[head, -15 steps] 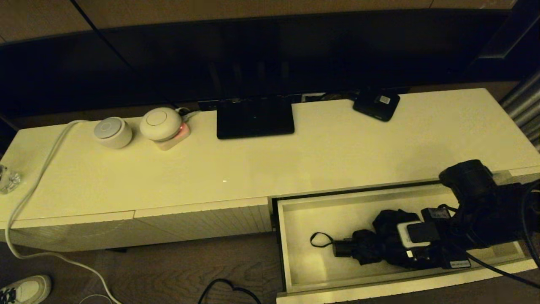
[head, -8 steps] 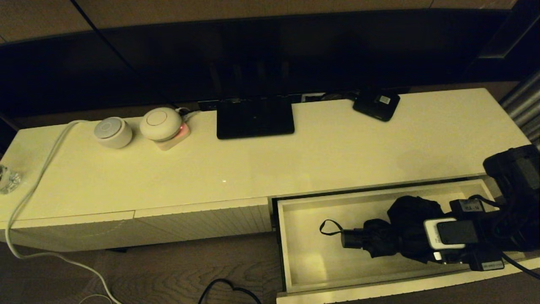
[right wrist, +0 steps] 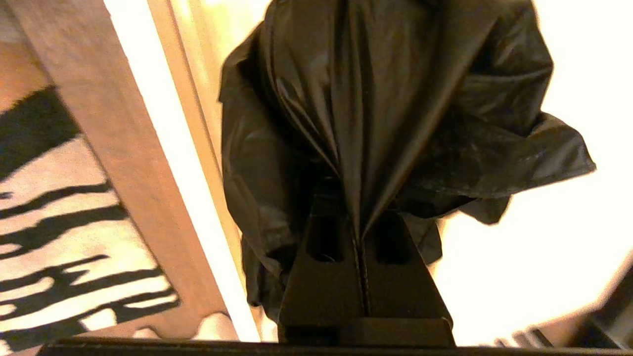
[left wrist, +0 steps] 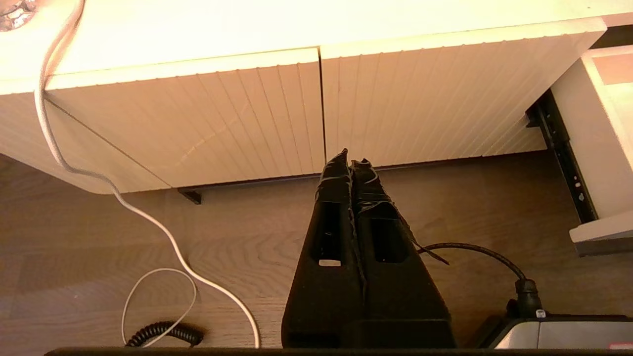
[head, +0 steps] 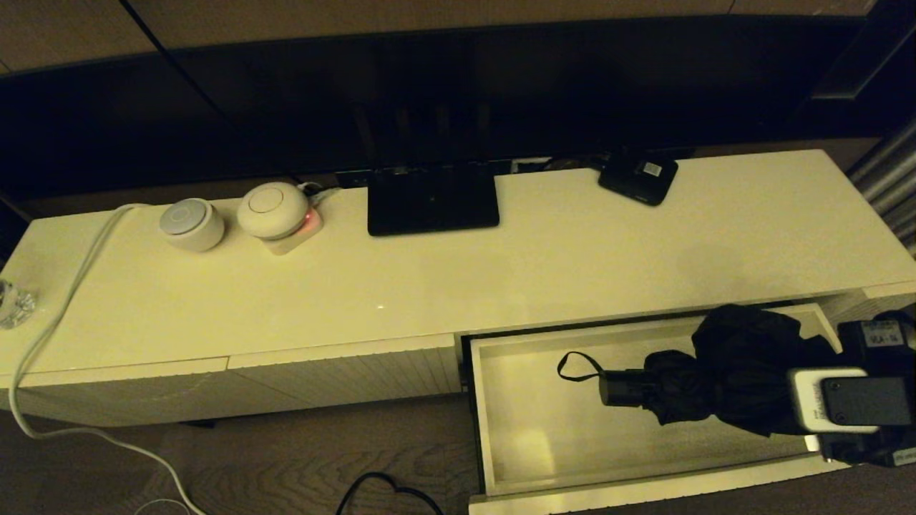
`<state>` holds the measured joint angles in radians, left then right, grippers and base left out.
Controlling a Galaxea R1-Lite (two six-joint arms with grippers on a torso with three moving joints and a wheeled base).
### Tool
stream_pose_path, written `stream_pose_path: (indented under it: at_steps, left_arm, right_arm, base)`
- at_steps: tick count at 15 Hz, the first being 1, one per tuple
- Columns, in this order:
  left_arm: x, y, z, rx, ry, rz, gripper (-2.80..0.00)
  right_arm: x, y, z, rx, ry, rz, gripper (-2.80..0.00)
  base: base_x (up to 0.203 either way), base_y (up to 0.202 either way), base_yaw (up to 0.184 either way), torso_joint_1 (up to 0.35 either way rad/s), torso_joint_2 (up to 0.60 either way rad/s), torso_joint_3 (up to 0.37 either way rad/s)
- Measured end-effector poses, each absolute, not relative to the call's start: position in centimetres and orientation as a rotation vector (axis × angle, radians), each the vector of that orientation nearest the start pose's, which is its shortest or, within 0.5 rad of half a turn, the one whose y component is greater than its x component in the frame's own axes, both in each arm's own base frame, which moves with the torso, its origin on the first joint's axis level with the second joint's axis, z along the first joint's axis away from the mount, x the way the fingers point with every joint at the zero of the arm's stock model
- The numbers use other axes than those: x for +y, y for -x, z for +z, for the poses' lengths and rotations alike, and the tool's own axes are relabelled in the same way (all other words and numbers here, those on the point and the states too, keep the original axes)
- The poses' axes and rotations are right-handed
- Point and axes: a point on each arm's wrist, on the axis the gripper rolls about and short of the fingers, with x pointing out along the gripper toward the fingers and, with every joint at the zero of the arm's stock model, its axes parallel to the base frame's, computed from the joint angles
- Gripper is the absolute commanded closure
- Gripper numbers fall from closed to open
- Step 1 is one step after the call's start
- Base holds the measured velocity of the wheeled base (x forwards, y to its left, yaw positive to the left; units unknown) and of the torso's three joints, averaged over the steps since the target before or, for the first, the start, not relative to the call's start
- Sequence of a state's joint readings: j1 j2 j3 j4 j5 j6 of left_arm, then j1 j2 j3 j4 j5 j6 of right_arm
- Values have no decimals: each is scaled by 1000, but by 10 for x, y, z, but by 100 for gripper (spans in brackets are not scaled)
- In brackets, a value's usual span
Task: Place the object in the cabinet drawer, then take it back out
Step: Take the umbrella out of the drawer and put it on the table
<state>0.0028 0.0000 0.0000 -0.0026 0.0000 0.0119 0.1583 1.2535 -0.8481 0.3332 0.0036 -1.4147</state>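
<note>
My right gripper is to let go of the black umbrella so that it will rest on the cabinet top in front of the small black box point(head: 675, 254).
The object, a black folding umbrella point(head: 715, 379), hangs over the right part of the open cabinet drawer point(head: 481, 429). Its short handle point(head: 622, 388) and wrist loop point(head: 576, 365) point left. My right gripper point(head: 783, 400) is at the drawer's right end, shut on the umbrella's bunched fabric. In the right wrist view the fabric point(right wrist: 376, 99) spills from between the closed fingers of the right gripper point(right wrist: 353, 207), beside the drawer's white rim point(right wrist: 168, 148). My left gripper point(left wrist: 350, 160) is shut and empty, low over the floor in front of the closed ribbed fronts.
On the cabinet top stand a black screen base point(head: 432, 199), a small black box with a white label point(head: 638, 177), two round white devices point(head: 191, 224) point(head: 273, 209) and a white cable point(head: 64, 307). A black cable point(head: 386, 486) lies on the floor.
My right gripper has moved right and up with the umbrella. The umbrella has risen off the drawer floor and shifted toward the drawer's right end.
</note>
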Motion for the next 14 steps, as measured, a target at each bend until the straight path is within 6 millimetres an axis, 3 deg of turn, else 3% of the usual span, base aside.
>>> stream_pose_path:
  at_steps: [4,7,14]
  left_arm:
    - [0,23,76,-3,-12,3,0]
    - [0,23,76,-3,-13,3,0]
    - [0,23,76,-2,-12,3,0]
  right_arm:
    - [26,-162,242,399,1412,560,0]
    - [26,-171,252,350,1415,518,0]
    - [29,-242,255,256,1416,389,0]
  base:
    - [0,0,0,0,0,0]
    - [0,0,0,0,0,0]
    - [0,0,0,0,0,0]
